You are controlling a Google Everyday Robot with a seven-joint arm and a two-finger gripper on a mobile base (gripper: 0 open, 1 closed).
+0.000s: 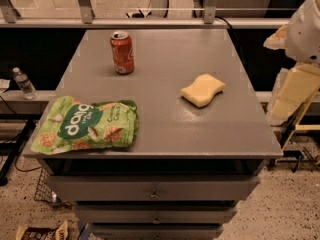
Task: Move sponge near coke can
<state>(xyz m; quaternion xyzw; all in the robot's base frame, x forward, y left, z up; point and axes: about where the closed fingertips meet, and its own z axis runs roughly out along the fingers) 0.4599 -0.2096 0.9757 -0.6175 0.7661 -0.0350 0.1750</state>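
My gripper is going to close on the back end (pixel 214 82) of the pale yellow sponge, which is the end farther away from the red-orange coke can.
The pale yellow sponge (pixel 203 90) lies flat on the right half of the grey table (pixel 165 129). The red-orange coke can (pixel 122 52) stands upright at the back left of the table, well apart from the sponge. My gripper (pixel 295 91) hangs off the table's right edge, to the right of the sponge and not touching it. The white arm (pixel 306 26) rises above it at the upper right.
A green snack bag (pixel 85 125) lies at the table's front left corner. A clear water bottle (pixel 23 83) stands on a lower ledge to the left. A railing (pixel 150 21) runs behind the table. Drawers (pixel 152 189) sit below the tabletop.
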